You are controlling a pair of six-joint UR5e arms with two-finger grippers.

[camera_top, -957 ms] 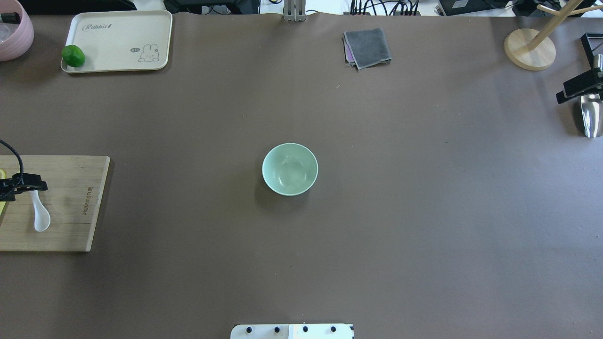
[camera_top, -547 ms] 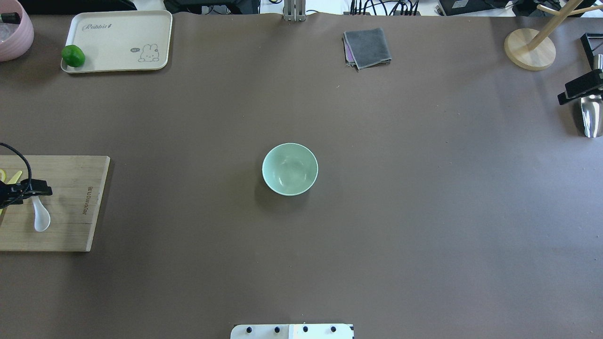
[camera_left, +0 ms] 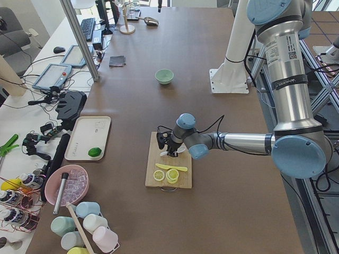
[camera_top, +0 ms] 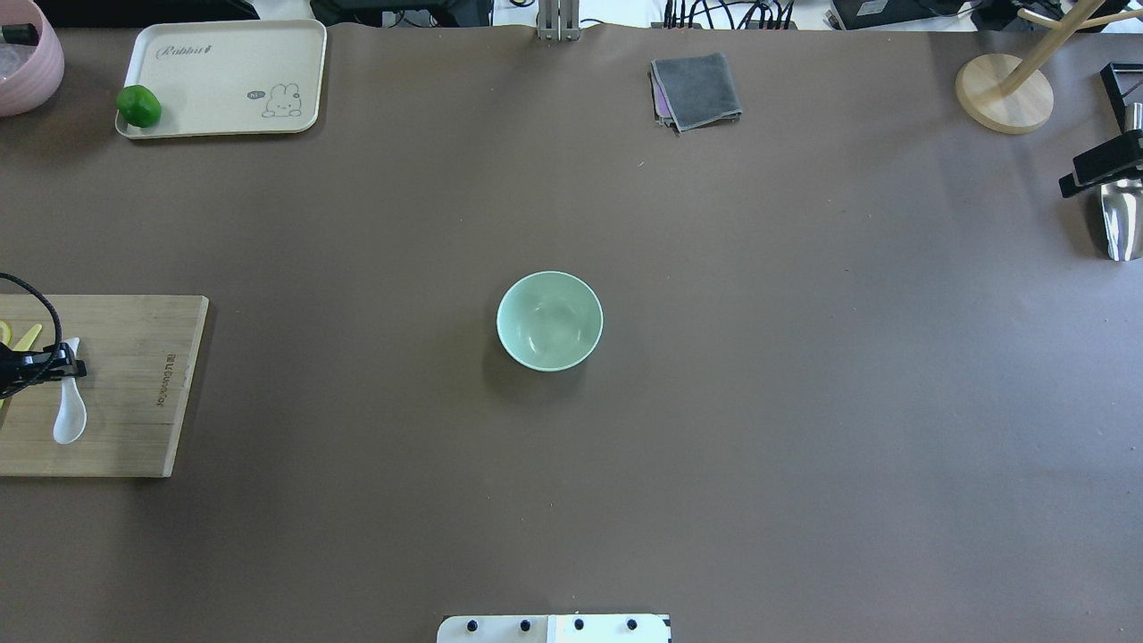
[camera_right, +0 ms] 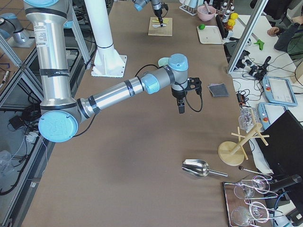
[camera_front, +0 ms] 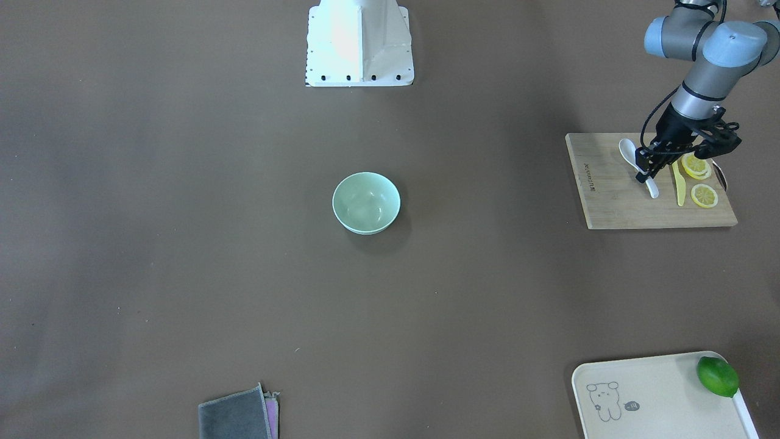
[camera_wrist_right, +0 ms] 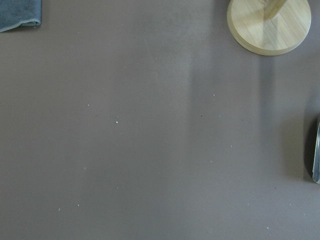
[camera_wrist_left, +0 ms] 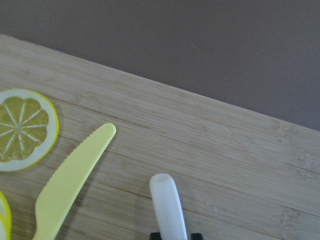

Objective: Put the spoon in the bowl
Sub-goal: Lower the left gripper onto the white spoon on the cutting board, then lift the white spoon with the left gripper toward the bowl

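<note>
The robot's left gripper will release the white spoon in the mint-green bowl [camera_front: 378,218], against the bowl's rim that faces the cream tray.
The white spoon [camera_top: 69,420] lies on the bamboo cutting board [camera_top: 134,402] at the table's left edge. My left gripper [camera_top: 61,366] sits across the spoon's handle. In the left wrist view the handle end [camera_wrist_left: 167,205] sticks out between the two black fingertips, so the gripper looks shut on it. In the front-facing view the spoon [camera_front: 627,149] shows beside the gripper [camera_front: 645,171]. The mint-green bowl [camera_top: 549,321] stands empty at the table's middle, far from the spoon. My right gripper [camera_top: 1103,165] hangs over the far right edge; I cannot tell its state.
A yellow knife [camera_front: 677,183] and lemon slices [camera_front: 704,195] lie on the board beside the spoon. A cream tray [camera_top: 223,80] with a lime [camera_top: 138,105] is at the back left. A grey cloth [camera_top: 696,89], a wooden stand [camera_top: 1005,94] and a metal scoop [camera_top: 1121,223] are at the back right.
My left gripper has moved down to the spoon's handle. The spoon has shifted left and turned slightly. The right gripper has barely moved.
</note>
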